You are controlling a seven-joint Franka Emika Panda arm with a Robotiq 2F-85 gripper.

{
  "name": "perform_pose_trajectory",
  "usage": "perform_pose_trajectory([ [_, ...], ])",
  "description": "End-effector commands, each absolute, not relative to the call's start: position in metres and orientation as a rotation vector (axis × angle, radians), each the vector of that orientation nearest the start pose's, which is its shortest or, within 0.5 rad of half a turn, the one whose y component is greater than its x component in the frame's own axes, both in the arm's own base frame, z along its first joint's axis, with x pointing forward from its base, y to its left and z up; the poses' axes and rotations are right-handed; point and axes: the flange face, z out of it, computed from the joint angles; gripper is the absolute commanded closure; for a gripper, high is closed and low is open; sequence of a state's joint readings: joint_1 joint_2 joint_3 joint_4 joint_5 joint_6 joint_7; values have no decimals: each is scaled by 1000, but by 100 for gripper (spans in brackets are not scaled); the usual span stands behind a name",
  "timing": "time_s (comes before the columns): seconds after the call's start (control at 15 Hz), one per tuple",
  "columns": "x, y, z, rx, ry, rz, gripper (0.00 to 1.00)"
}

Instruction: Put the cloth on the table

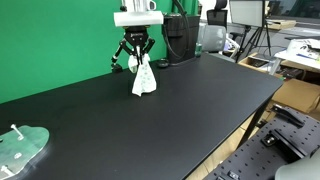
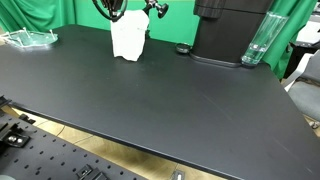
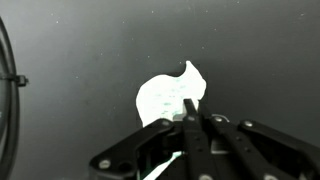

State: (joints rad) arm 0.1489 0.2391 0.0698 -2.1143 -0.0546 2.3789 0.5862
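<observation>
Next, the gripper releases the white cloth on the open black table (image 1: 180, 82) in front of the clear glass.
A white cloth (image 1: 144, 79) hangs bunched from my gripper (image 1: 136, 57), and its lower end touches the black table (image 1: 150, 125) near the back edge. It shows in both exterior views; in the other one the cloth (image 2: 128, 38) hangs below the gripper (image 2: 131, 14). In the wrist view the two fingers (image 3: 190, 112) are pressed together on the top of the cloth (image 3: 163, 96), which spreads below them against the dark tabletop. The pinched part is hidden behind the fingers.
A clear plastic piece (image 1: 20, 148) lies at one table corner; it also shows in an exterior view (image 2: 30, 38). A black machine (image 2: 226, 30) and a clear glass (image 2: 257, 42) stand at the back. A green curtain (image 1: 60, 35) is behind. A cable (image 3: 8, 80) shows in the wrist view.
</observation>
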Motion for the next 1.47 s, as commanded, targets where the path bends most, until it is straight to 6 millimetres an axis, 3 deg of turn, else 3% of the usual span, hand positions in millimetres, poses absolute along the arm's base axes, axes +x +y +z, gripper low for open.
perform_pose_trajectory([
  [0.0,548,120,309,-3108,603,31,100],
  [0.33,509,112,291,-3180,469,242,99],
  [0.6,492,105,272,-3195,451,314,99],
  [0.87,486,91,254,-3202,486,333,99],
  [1.4,489,47,243,-3159,684,238,99],
])
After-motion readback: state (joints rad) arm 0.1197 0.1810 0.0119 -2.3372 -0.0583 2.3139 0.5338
